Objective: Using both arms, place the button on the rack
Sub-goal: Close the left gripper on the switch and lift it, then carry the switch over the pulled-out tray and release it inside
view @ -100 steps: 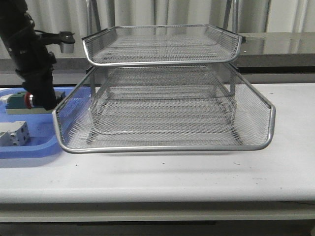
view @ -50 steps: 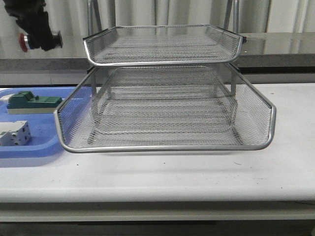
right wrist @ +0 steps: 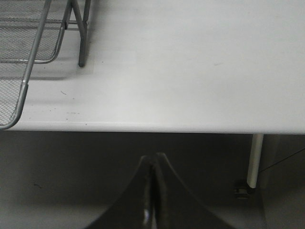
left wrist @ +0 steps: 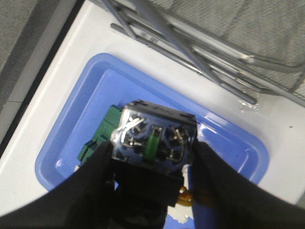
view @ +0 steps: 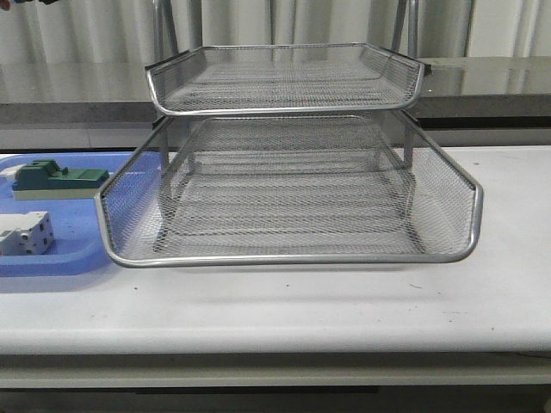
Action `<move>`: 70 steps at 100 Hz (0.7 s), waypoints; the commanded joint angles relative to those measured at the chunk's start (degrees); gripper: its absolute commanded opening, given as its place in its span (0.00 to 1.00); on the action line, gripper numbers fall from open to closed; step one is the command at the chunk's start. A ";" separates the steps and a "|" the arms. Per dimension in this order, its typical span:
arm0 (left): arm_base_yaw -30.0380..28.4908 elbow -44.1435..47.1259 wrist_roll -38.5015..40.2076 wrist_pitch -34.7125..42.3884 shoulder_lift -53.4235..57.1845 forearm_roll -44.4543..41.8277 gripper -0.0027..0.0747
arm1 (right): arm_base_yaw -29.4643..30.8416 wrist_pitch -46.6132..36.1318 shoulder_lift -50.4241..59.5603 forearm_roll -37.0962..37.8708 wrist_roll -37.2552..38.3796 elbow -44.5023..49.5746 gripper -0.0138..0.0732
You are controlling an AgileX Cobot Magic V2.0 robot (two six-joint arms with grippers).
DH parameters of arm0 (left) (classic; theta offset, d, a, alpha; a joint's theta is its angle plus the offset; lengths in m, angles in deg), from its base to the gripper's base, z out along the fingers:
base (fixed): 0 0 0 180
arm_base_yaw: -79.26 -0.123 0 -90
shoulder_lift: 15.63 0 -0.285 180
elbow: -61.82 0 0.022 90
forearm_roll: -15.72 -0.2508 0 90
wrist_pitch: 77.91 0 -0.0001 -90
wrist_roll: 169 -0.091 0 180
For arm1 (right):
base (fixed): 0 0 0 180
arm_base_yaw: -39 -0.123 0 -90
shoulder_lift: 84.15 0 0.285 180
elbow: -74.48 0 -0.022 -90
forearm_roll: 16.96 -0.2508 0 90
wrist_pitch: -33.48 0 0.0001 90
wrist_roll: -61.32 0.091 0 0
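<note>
The button will leave my left gripper's hold when I let it go near the middle of the silver rack's lower tray (view: 256,176).
In the left wrist view my left gripper (left wrist: 153,149) is shut on the button (left wrist: 153,136). Its blue rear block with metal contacts faces the camera, and its red head is hidden. The gripper is high above the blue tray (left wrist: 71,119). In the front view only a red and dark sliver (view: 4,3) shows at the top left corner. The silver wire-mesh rack (view: 288,185) stands mid-table, its lower tray pulled forward, and its frame also shows in the left wrist view (left wrist: 214,52). My right gripper (right wrist: 153,164) is shut and empty, above the table's height.
The blue tray (view: 52,258) lies left of the rack. It holds a green block (view: 56,179) and a white-grey terminal block (view: 24,234). The green block also shows under the button (left wrist: 97,138). A rack corner (right wrist: 28,52) and a table leg (right wrist: 255,160) show in the right wrist view.
My left arm has lifted the button from the blue tray straight up, almost out of the top left of the front view. The rack and the tray's blocks have not moved.
</note>
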 commanded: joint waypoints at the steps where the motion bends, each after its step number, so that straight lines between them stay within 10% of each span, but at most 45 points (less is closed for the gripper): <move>1: 2.74 2.58 0.64 -0.55 6.68 2.32 0.01 | 0.17 -2.97 -0.43 1.49 -0.14 -2.01 0.03; 70: 26.79 12.78 0.67 1.71 3.63 5.72 0.01 | 0.17 -2.97 -0.43 1.49 -0.14 -2.01 0.03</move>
